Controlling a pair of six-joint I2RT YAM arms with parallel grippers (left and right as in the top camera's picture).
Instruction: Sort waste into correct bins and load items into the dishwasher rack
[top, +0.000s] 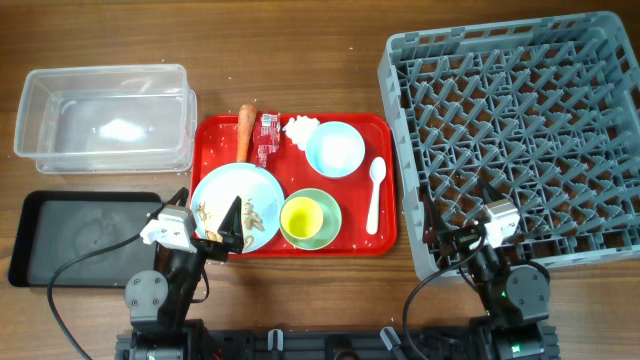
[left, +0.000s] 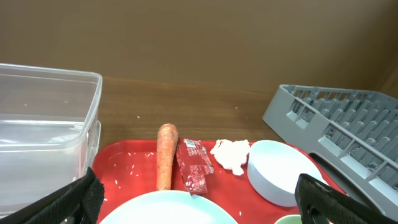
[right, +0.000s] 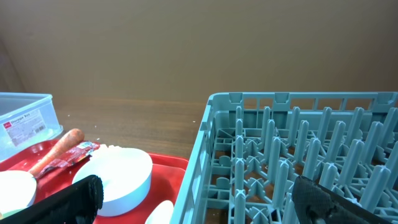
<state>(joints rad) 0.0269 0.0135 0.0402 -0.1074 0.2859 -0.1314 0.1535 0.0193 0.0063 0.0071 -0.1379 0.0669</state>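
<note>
I will next move my left gripper to the yellow cup in the green bowl and close it on the cup's rim (top: 284, 214) near the plate.
On the red serving tray (top: 355, 238) lie an orange carrot (top: 244, 132), a red-and-clear wrapper (top: 267, 138), a white tissue (top: 300, 128), a pale blue bowl (top: 334, 148) and a white spoon (top: 375, 195). There is also a pale blue plate (top: 237, 190) with beige crumbs (top: 250, 213), and a green bowl (top: 322, 228) holding the yellow cup (top: 300, 214). My left gripper (top: 215, 235) is open over the plate's front-left edge. My right gripper (top: 460, 235) is open over the front-left corner of the grey rack (top: 520, 140). The left wrist view shows the carrot (left: 165, 165), wrapper (left: 193, 165), tissue (left: 231, 154) and blue bowl (left: 280, 177).
The clear tub (top: 105, 118) stands at the back left, with the black tray (top: 85, 238) in front of it. Cables run from both arm bases at the front edge. Small white grains are scattered on the red tray.
</note>
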